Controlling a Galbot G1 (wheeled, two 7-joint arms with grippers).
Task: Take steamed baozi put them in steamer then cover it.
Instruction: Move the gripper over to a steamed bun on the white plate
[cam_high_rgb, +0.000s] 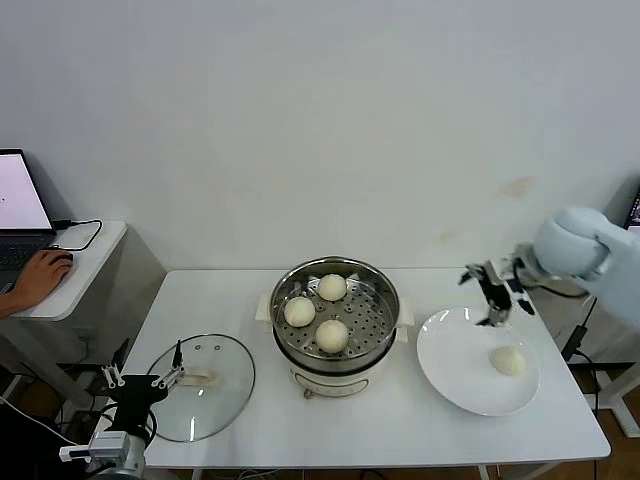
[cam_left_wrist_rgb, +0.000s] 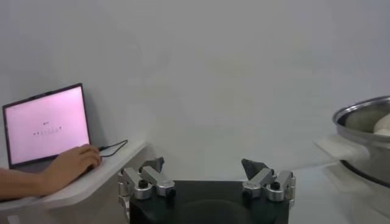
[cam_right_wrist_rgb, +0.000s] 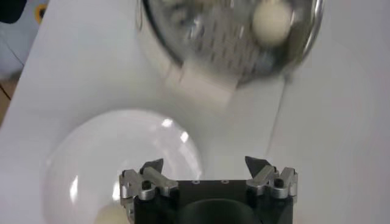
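Observation:
The last baozi on the white plate is next: next my right gripper moves down to it and closes around the bun's sides (cam_high_rgb: 510, 361) (cam_right_wrist_rgb: 112, 215).
The steel steamer (cam_high_rgb: 380, 290) stands mid-table on its cream base and holds three baozi (cam_high_rgb: 332, 335), (cam_high_rgb: 299, 312), (cam_high_rgb: 332, 288). A fourth baozi (cam_high_rgb: 509, 361) lies on the white plate (cam_high_rgb: 455, 375) to the right. My right gripper (cam_high_rgb: 496, 300) hangs open and empty above the plate's far edge, behind that bun. In the right wrist view the gripper (cam_right_wrist_rgb: 206, 167) is over the plate (cam_right_wrist_rgb: 91, 158), with the bun (cam_right_wrist_rgb: 109, 214) at the picture's edge and the steamer (cam_right_wrist_rgb: 183, 55) beyond. The glass cover (cam_high_rgb: 225, 395) lies flat at front left. My left gripper (cam_high_rgb: 143, 380) is open beside its near-left rim.
A side table (cam_high_rgb: 75, 270) with a laptop (cam_high_rgb: 18, 215) and a person's hand (cam_high_rgb: 40, 272) stands to the left; they also show in the left wrist view, laptop (cam_left_wrist_rgb: 46, 125) and hand (cam_left_wrist_rgb: 67, 167). The steamer's rim (cam_left_wrist_rgb: 365, 115) shows there too. A white wall is behind.

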